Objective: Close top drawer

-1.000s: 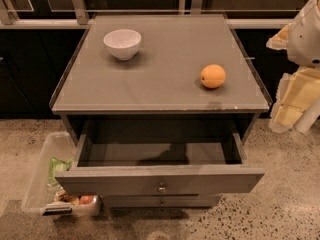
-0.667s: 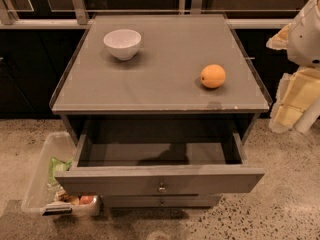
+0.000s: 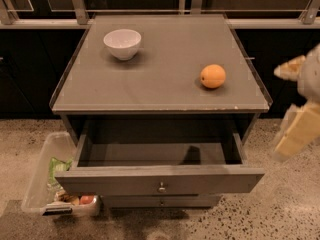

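My gripper is to move next to the front panel's near corner [image 3: 246, 170], the top drawer's end closest to my gripper. It should close there.
The top drawer [image 3: 160, 181] of the grey cabinet is pulled wide open. Its long flat front panel carries a small round metal knob [image 3: 161, 187] at centre. The shallow box inside [image 3: 150, 153] looks empty. My gripper [image 3: 299, 115] is a blurred cream shape at the right edge of the camera view. It hangs beside the cabinet's right side, right of the drawer's front corner and apart from it. It holds nothing that I can see.
A white bowl [image 3: 122, 43] and an orange [image 3: 213, 76] sit on the cabinet top [image 3: 165, 91]. A lower drawer front [image 3: 161, 202] shows under the open one. A clear plastic bin [image 3: 47, 181] with food items stands on the speckled floor at the left.
My gripper has dropped lower in the view along the cabinet's right side. The drawer, bowl and orange have not moved.
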